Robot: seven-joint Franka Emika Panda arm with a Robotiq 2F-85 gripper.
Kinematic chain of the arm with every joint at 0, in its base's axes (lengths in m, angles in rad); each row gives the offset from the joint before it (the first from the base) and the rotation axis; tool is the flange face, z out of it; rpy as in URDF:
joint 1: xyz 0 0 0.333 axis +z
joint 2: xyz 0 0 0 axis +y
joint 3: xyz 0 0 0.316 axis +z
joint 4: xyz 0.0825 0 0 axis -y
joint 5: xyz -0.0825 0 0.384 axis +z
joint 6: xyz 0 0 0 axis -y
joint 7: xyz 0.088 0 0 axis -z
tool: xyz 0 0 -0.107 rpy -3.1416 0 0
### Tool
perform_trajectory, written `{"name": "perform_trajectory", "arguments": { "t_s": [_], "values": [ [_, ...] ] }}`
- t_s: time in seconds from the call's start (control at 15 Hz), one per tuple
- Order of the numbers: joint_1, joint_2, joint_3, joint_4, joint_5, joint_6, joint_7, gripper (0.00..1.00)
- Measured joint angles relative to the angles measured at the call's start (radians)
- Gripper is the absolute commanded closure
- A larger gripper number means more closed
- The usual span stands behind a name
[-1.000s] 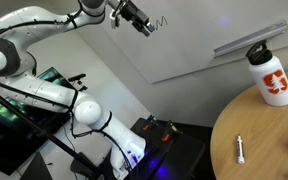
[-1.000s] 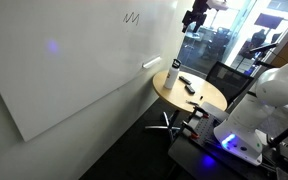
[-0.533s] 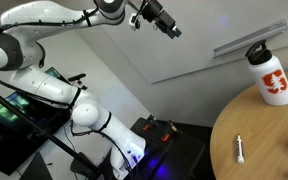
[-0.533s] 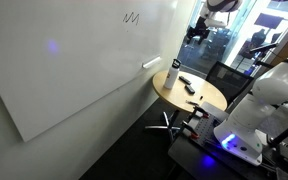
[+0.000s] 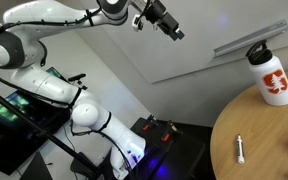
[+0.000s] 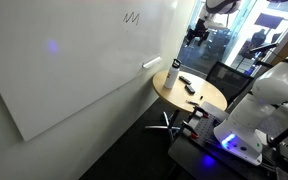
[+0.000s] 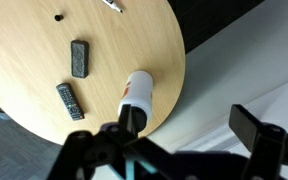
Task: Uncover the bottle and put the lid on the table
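Next, my gripper will go to the black lid's top handle (image 5: 257, 46) (image 7: 125, 117) on the white bottle and close there.
The white bottle (image 5: 273, 82) with an orange-red logo stands upright near the edge of the round wooden table (image 5: 259, 140). Its black lid (image 5: 259, 50) is on the neck. Both also show in an exterior view: bottle (image 6: 172, 76), table (image 6: 199, 98). My gripper (image 5: 172, 28) is high in the air, well away from the bottle, and also shows in an exterior view (image 6: 196, 30). In the wrist view the gripper (image 7: 189, 128) is open and empty, looking down on the bottle (image 7: 138, 92) and table (image 7: 44, 30). The lid (image 7: 133, 118) is partly behind a finger.
A small white pen (image 5: 238, 150) lies on the table. In the wrist view a black block (image 7: 79, 58) and a black remote (image 7: 70, 101) lie on the table beside the bottle. A whiteboard wall (image 6: 74, 60) is behind the table.
The gripper has swung across the whiteboard toward the table side over the last second. It has hardly moved in the last half second. The bottle has not moved.
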Motion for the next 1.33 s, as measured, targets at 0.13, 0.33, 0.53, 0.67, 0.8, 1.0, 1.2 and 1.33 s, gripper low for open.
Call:
{"name": "perform_trajectory", "arguments": {
  "t_s": [0.13, 0.33, 0.53, 0.67, 0.8, 1.0, 1.2, 1.33],
  "values": [
    [-0.004, 0.018, -0.008, 0.009, -0.009, 0.014, -0.001, 0.0],
    [-0.021, 0.099, -0.042, 0.056, -0.009, 0.067, -0.038, 0.0],
    [-0.038, 0.218, -0.071, 0.124, -0.008, 0.11, -0.108, 0.0],
    [-0.044, 0.306, -0.083, 0.175, 0.014, 0.113, -0.202, 0.0],
    [-0.056, 0.389, -0.084, 0.227, 0.062, 0.12, -0.32, 0.0],
    [-0.085, 0.504, -0.075, 0.303, 0.122, 0.154, -0.462, 0.0],
    [-0.116, 0.592, -0.059, 0.374, 0.143, 0.163, -0.522, 0.0],
    [-0.124, 0.618, -0.055, 0.398, 0.144, 0.163, -0.528, 0.0]
  ]
}}
